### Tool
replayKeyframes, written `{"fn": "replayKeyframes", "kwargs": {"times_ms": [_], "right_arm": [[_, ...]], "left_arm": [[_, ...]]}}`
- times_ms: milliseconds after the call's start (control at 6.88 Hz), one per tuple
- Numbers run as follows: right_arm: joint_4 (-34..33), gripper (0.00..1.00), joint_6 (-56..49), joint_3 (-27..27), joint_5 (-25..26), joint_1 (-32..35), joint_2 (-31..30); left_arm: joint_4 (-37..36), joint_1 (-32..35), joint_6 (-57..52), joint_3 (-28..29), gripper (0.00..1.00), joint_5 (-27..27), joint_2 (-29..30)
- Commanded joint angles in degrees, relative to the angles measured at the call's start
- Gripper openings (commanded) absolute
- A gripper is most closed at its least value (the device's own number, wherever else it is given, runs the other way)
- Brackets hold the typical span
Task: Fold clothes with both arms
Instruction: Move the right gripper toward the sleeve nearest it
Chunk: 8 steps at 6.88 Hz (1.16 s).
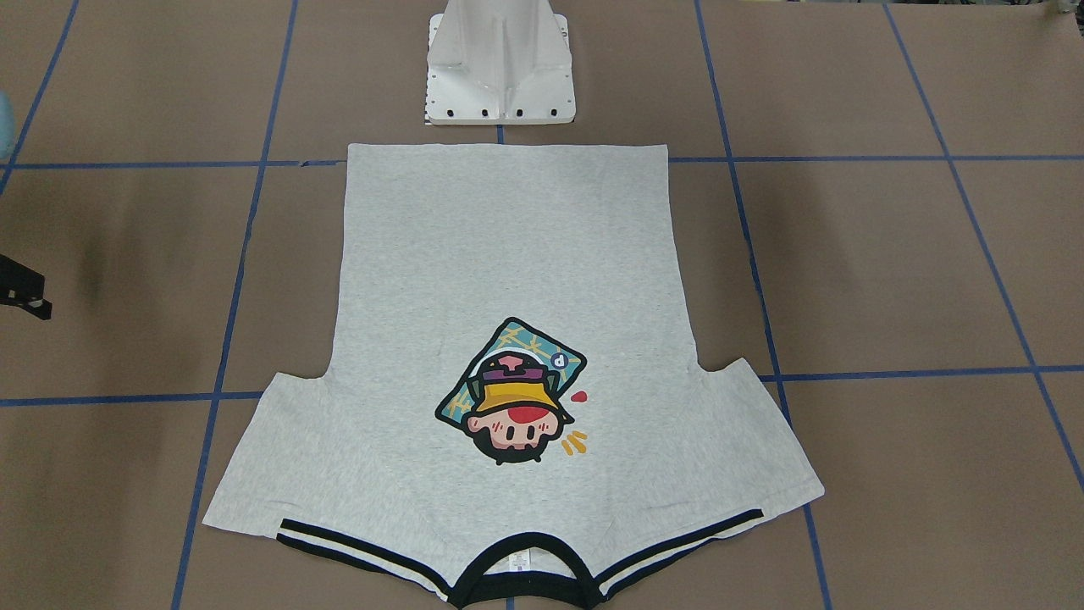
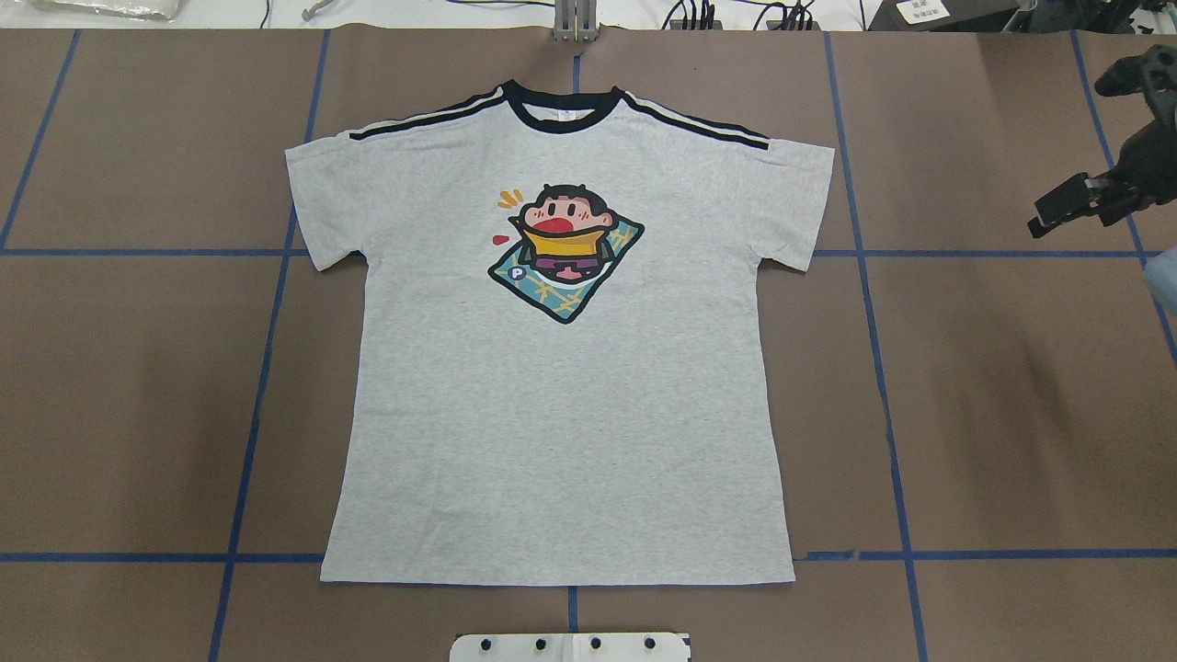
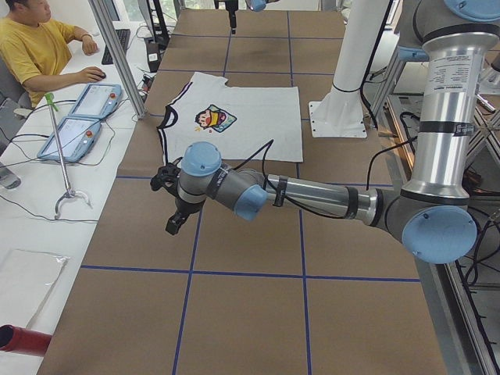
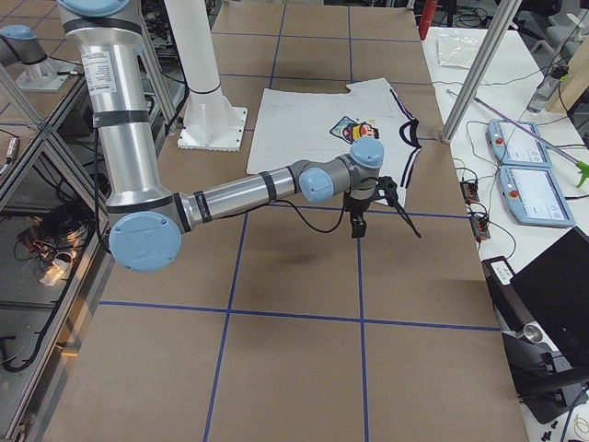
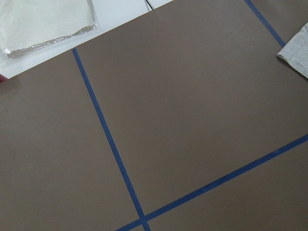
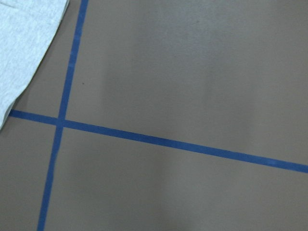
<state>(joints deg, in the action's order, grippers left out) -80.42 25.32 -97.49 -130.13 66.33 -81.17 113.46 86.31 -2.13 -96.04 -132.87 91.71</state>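
Note:
The robot's right gripper should next go to the T-shirt's sleeve on that gripper's own side and grab the sleeve's outer edge [image 1: 214, 504] near the corner on the collar side.
The light grey T-shirt [image 2: 561, 395] lies flat and face up in the middle of the table, with its black collar [image 2: 561, 115] at the far side and its hem next to the robot base. The cartoon figure in a yellow top [image 1: 512, 398] is on its front. My right gripper [image 2: 1090, 175] hovers to the right of the shirt's sleeve, apart from it, and its jaws look open and empty. My left gripper [image 3: 173, 207] hovers over bare table to the left of the shirt. It shows only in the exterior left view, so I cannot tell whether it is open or shut.
The white pedestal base [image 1: 500, 68] stands at the shirt's hem. Blue tape lines cross the brown table [image 2: 1011, 414]. A clear plastic bag [image 5: 43, 19] lies past the far left edge. An operator [image 3: 35, 47] and teach pendants [image 3: 78, 117] are across the table.

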Motion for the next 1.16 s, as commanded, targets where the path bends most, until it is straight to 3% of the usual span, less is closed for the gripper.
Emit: {"fn": "replayKeyframes", "kwargs": {"times_ms": [0, 291, 436, 581, 727, 1018], "right_arm": [[8.85, 1.00, 18.74, 2.72, 8.88, -10.73, 3.79], [10.45, 0.98, 28.25, 14.20, 10.24, -11.31, 16.15], [11.93, 0.98, 33.25, 19.83, 13.99, -10.87, 21.00], [22.39, 0.94, 43.31, 28.67, 16.03, -10.69, 24.01], [29.63, 0.92, 46.02, 34.85, 18.22, -10.69, 24.82], [29.79, 0.91, 46.58, 39.90, 21.91, -11.13, 28.25]], "left_arm": [[0.36, -0.09, 0.02, -1.87, 1.00, -0.28, -1.71], [0.36, -0.18, 1.25, -1.69, 1.00, -0.28, -1.54], [-0.25, -0.26, 1.34, -1.43, 0.99, -0.28, -1.19], [-0.34, -0.26, 1.25, -1.25, 0.99, -0.20, -1.10], [0.01, -0.26, 1.34, -1.25, 0.99, -0.28, -1.10], [0.18, -0.26, 1.34, -1.51, 0.99, -0.28, -1.10]]}}
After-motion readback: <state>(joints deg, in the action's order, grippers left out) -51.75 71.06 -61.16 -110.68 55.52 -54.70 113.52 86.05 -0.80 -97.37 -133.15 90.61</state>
